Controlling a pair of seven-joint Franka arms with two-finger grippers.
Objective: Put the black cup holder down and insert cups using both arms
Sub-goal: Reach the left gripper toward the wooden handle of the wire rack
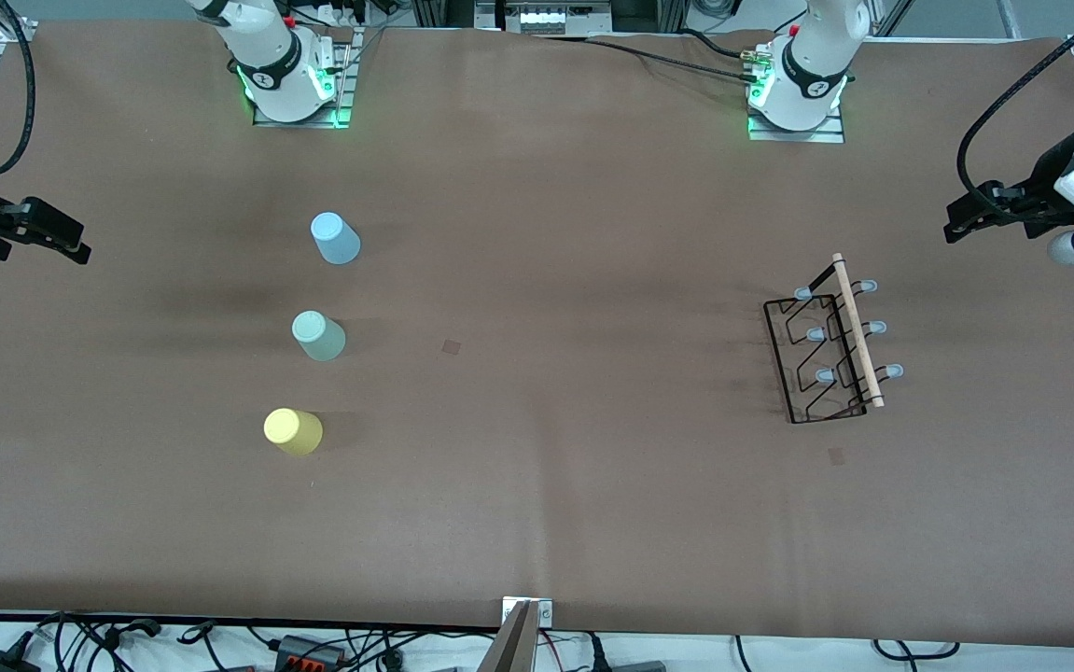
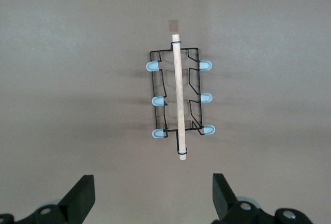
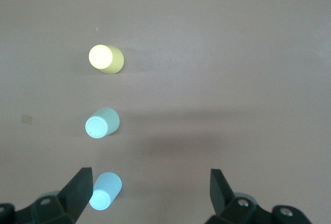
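The middle of the wooden rod handle (image 1: 857, 325) (image 2: 179, 99) on top of the black cup holder will be gripped by my left gripper as it closes there.
The black cup holder (image 1: 826, 359) stands on the brown table toward the left arm's end, its wooden rod handle (image 1: 858, 329) on top and light-blue-capped pegs sticking out both sides. It also shows in the left wrist view (image 2: 178, 100). Three cups stand upside down in a row toward the right arm's end: light blue (image 1: 335, 238), pale green (image 1: 317, 336), and yellow (image 1: 292, 431), which is nearest the front camera. The right wrist view shows yellow (image 3: 106, 58), green (image 3: 102, 123) and blue (image 3: 105, 191). My left gripper (image 1: 952, 229) (image 2: 153, 193) is open and empty, raised beside the holder. My right gripper (image 1: 81, 250) (image 3: 150, 188) is open and empty, raised beside the cups.
Two small dark square marks lie on the table, one mid-table (image 1: 452, 346) and one just nearer the front camera than the holder (image 1: 836, 455). A camera mount (image 1: 523, 635) and cables sit along the front edge. The arm bases (image 1: 289, 79) (image 1: 798, 93) stand at the back.
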